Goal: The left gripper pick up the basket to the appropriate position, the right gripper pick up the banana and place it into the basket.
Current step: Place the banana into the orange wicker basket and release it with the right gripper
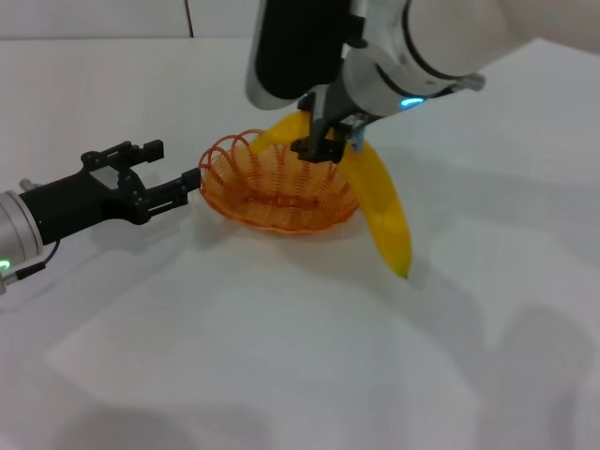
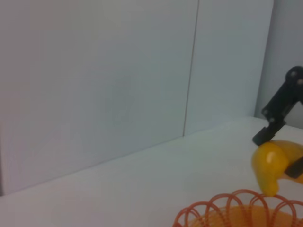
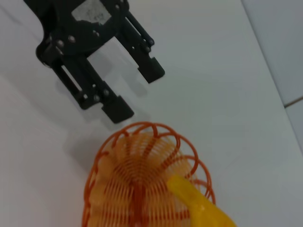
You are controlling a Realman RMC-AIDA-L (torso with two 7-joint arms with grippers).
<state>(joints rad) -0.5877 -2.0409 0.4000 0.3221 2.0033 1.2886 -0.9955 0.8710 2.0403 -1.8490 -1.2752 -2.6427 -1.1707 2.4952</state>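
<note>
The yellow banana will go from my right gripper inside the orange wire basket (image 1: 326, 176), toward the rim opposite my left gripper.
The orange wire basket (image 1: 272, 192) sits on the white table. The yellow banana (image 1: 382, 206) slants across its far right rim, with the upper end over the basket and the lower tip up in the air above the table. My right gripper (image 1: 323, 145) comes from above and is shut on the banana's upper part. The left wrist view shows it (image 2: 284, 151) around the banana's end (image 2: 271, 163) above the basket rim (image 2: 236, 201). My left gripper (image 1: 179, 161) is open at the basket's left rim. In the right wrist view it (image 3: 137, 93) stands just off the basket (image 3: 137, 189), with the banana (image 3: 203, 208) nearby.
The white table (image 1: 281, 356) stretches bare in front of the basket. A pale panelled wall (image 2: 94, 71) stands behind the table.
</note>
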